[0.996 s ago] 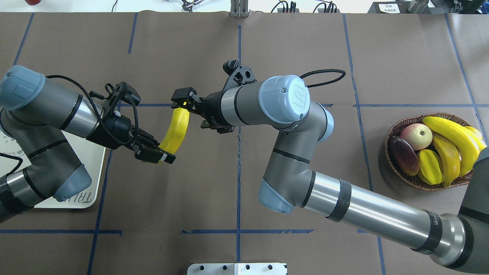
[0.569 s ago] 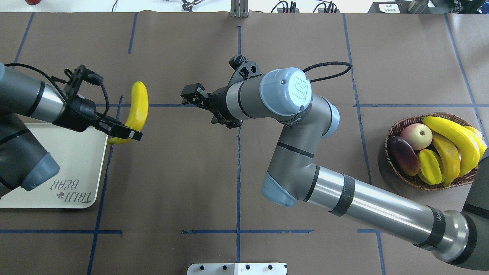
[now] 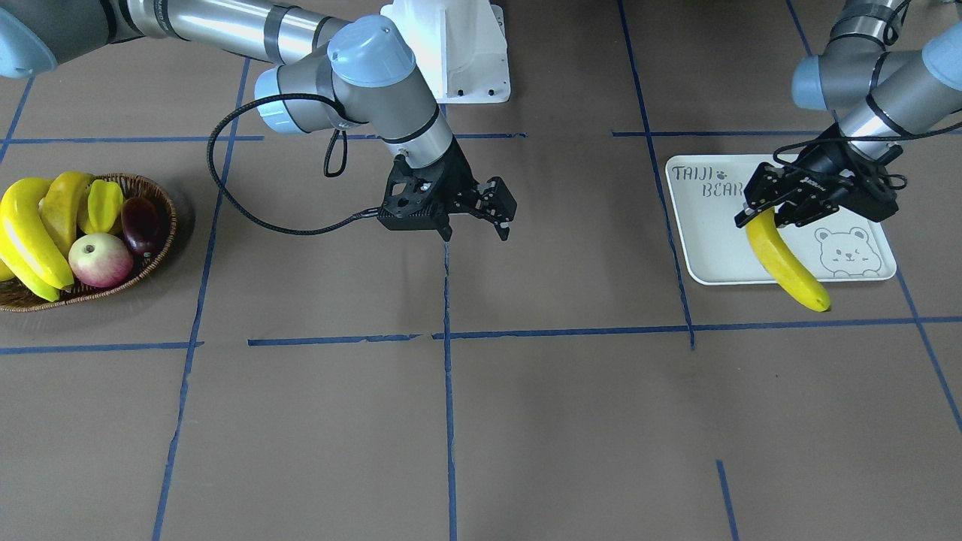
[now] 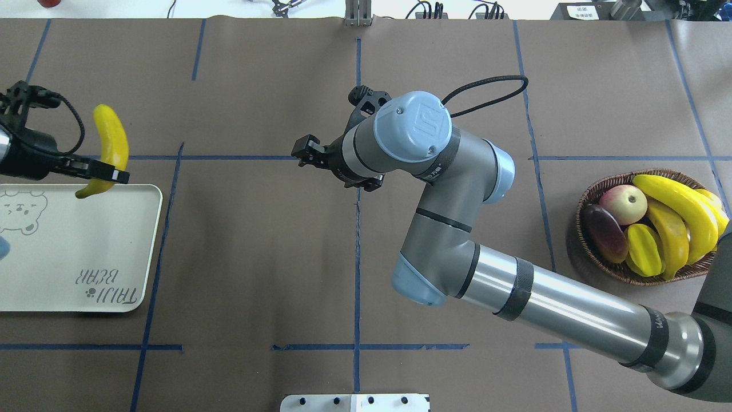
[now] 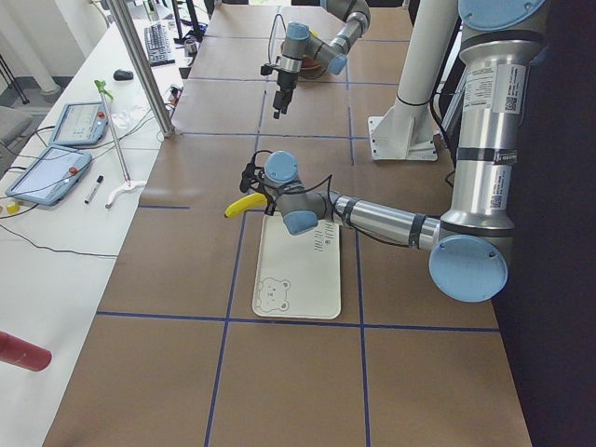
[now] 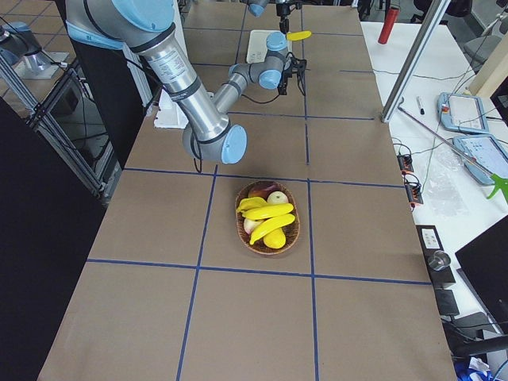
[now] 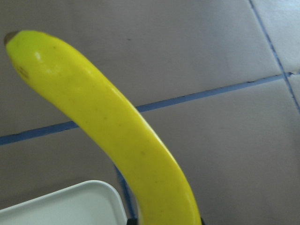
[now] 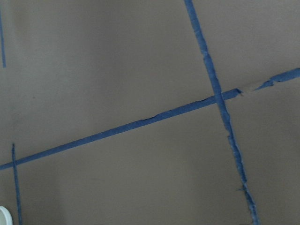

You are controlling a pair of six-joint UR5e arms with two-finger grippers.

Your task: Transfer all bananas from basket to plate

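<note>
The yellow banana will be let go from my left gripper so that it rests on the cream plate [image 3: 848, 218], by the drawing of the bear.
My left gripper [image 4: 100, 179] is shut on one end of a yellow banana [image 4: 111, 142]. It holds the banana in the air over the far edge of the cream plate [image 4: 86, 257], most of the fruit reaching past the rim. In the front view this gripper [image 3: 759, 214] and banana [image 3: 787, 264] hang over the plate [image 3: 710, 240]. The left wrist view shows the banana [image 7: 117, 140] above the plate's corner [image 7: 70, 206]. My right gripper [image 4: 303, 153] is open and empty above mid-table, and shows in the front view too [image 3: 502, 214]. More bananas [image 4: 680, 206] lie in the wicker basket [image 4: 589, 197] at right.
The basket [image 3: 161, 203] also holds an apple [image 4: 623, 204], a dark purple fruit [image 4: 605, 233] and a star fruit [image 4: 645, 249]. Blue tape lines cross the brown table cover. The right arm's forearm stretches from the basket side to mid-table. A white mount [image 3: 458, 52] stands at the robot's base.
The right gripper has drawn back slightly. The left arm has carried the banana leftward from mid-table to the plate's far edge.
</note>
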